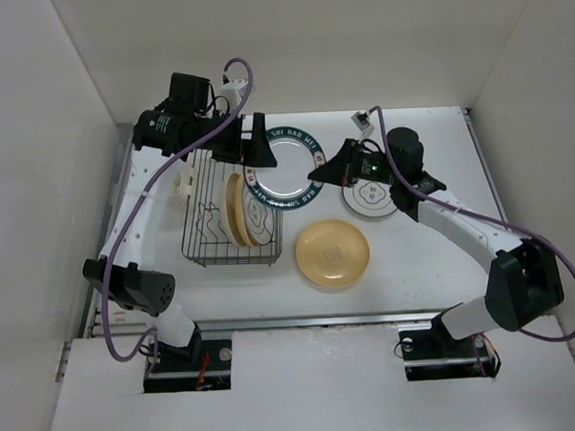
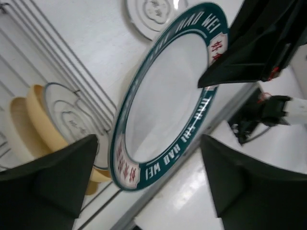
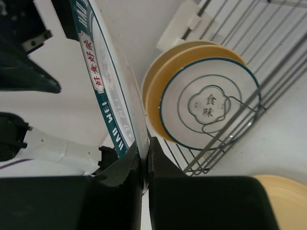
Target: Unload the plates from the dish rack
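My right gripper has the white plate with the green lettered rim. Next, I set that plate down with it on top of the small white plate (image 1: 371, 194). It now hangs beside the dish rack's far corner.
A white plate with a dark green lettered rim (image 1: 286, 173) hangs beside the far right corner of the dish rack (image 1: 200, 215). My right gripper (image 1: 322, 173) is shut on its right rim; the right wrist view shows the jaws (image 3: 145, 160) pinching the plate's edge (image 3: 103, 91). My left gripper (image 1: 256, 152) is open at the plate's left edge; in the left wrist view its gripper (image 2: 148, 191) has its fingers wide apart with the plate (image 2: 168, 96) just beyond them, not touching. A tan plate and a cream plate (image 1: 244, 210) stand upright in the rack (image 3: 206, 103).
A yellow-tan plate (image 1: 333, 253) lies flat on the table right of the rack. A small white plate (image 1: 363, 205) lies under my right arm. White walls stand to the left, right and back. A white clip (image 1: 183, 185) sits on the rack's left side.
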Robot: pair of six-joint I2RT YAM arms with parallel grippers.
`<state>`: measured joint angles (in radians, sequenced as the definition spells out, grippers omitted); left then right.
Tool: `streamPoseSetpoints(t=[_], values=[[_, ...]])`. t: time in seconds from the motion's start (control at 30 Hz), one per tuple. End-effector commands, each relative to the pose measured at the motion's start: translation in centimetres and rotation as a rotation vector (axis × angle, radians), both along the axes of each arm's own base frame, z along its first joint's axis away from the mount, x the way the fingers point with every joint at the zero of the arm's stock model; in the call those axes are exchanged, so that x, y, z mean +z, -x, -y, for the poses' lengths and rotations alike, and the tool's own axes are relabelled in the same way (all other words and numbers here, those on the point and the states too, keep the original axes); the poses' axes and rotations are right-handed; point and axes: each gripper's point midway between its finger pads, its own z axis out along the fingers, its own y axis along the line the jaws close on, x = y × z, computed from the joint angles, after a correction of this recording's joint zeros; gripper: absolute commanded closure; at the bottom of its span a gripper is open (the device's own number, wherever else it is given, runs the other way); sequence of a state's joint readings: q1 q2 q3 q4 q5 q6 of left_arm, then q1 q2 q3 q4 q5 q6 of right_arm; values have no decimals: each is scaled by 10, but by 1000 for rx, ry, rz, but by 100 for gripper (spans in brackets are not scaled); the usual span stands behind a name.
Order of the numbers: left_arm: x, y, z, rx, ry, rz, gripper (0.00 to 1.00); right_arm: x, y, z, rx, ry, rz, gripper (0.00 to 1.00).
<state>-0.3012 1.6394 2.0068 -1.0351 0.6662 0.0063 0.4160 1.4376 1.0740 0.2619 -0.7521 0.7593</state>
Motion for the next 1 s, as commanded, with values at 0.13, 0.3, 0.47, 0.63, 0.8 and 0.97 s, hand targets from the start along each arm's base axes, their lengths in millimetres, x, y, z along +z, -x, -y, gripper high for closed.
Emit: streamPoseSetpoints(t=[0.13, 0.3, 0.47, 0.63, 0.8, 0.97], values=[[13, -25, -64, 340, -258, 185, 0, -6, -41, 62, -343, -29, -113, 100], [7, -38, -121, 583, -490, 232, 0, -48, -63, 139, -705, 70, -277, 100], [-44, -36, -140, 536, -698, 117, 0, -111, -70, 186, -892, 184, -452, 100], [-77, -35, -145, 516, -772, 43, 0, -150, -78, 200, -946, 288, -543, 100], [-87, -36, -145, 507, -784, 24, 0, -181, -74, 214, -1004, 381, -608, 100], [-96, -34, -145, 499, -797, 6, 0, -194, -71, 216, -1009, 401, -612, 99]])
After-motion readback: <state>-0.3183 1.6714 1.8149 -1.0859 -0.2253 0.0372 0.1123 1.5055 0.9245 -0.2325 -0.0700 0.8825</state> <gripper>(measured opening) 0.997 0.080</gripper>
